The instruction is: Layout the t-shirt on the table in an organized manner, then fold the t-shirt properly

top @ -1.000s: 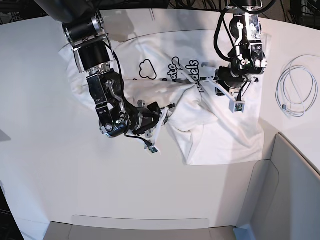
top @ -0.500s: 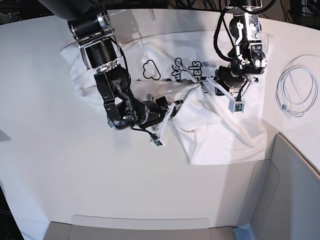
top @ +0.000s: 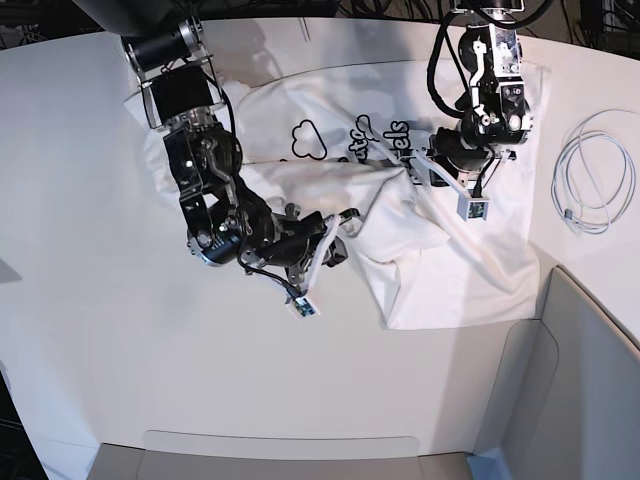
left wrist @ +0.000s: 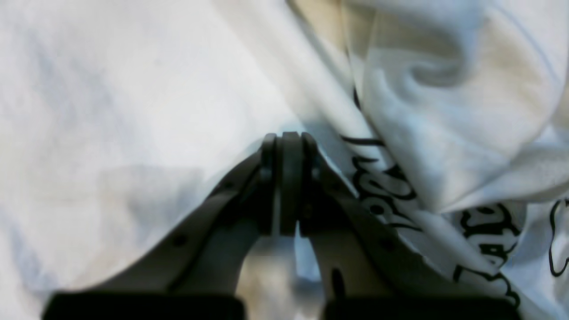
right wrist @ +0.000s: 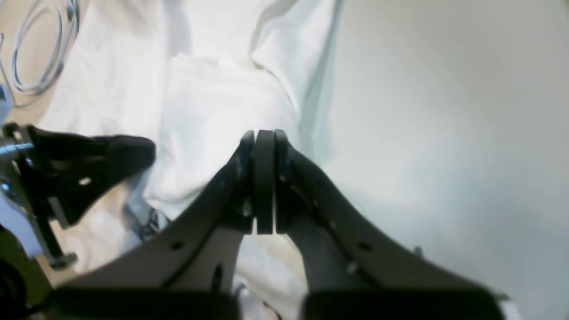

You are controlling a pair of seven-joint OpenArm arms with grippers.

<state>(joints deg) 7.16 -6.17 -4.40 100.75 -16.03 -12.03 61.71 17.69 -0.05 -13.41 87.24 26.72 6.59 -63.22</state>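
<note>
The raised fold covers the lettering and my right gripper is at its outer edge, so I need to open it, take the cloth farther in and pull [top: 373,225] it open.
The white t-shirt [top: 460,260] lies crumpled across the far middle of the table [top: 100,350], black lettering and a cloud outline showing. My left gripper [top: 422,160] is shut on the t-shirt beside the lettering; in the left wrist view its tips [left wrist: 284,138] pinch the cloth [left wrist: 133,89], which pulls taut from them. My right gripper [top: 348,218] is shut at the edge of a raised fold in the shirt's middle. The right wrist view shows its jaws [right wrist: 264,133] closed together on that fold's edge [right wrist: 213,98], with bare table [right wrist: 444,111] to the right.
A coiled white cable [top: 590,170] lies on the table right of the shirt, also visible as a cable loop [right wrist: 35,53] in the right wrist view. A grey angular bin [top: 580,380] stands at the near right. The left arm's dark fingers [right wrist: 89,164] sit close to my right gripper.
My right gripper has moved right with the shirt's central fold, then drawn back left and nearer. The left gripper has stayed shut in about the same spot.
</note>
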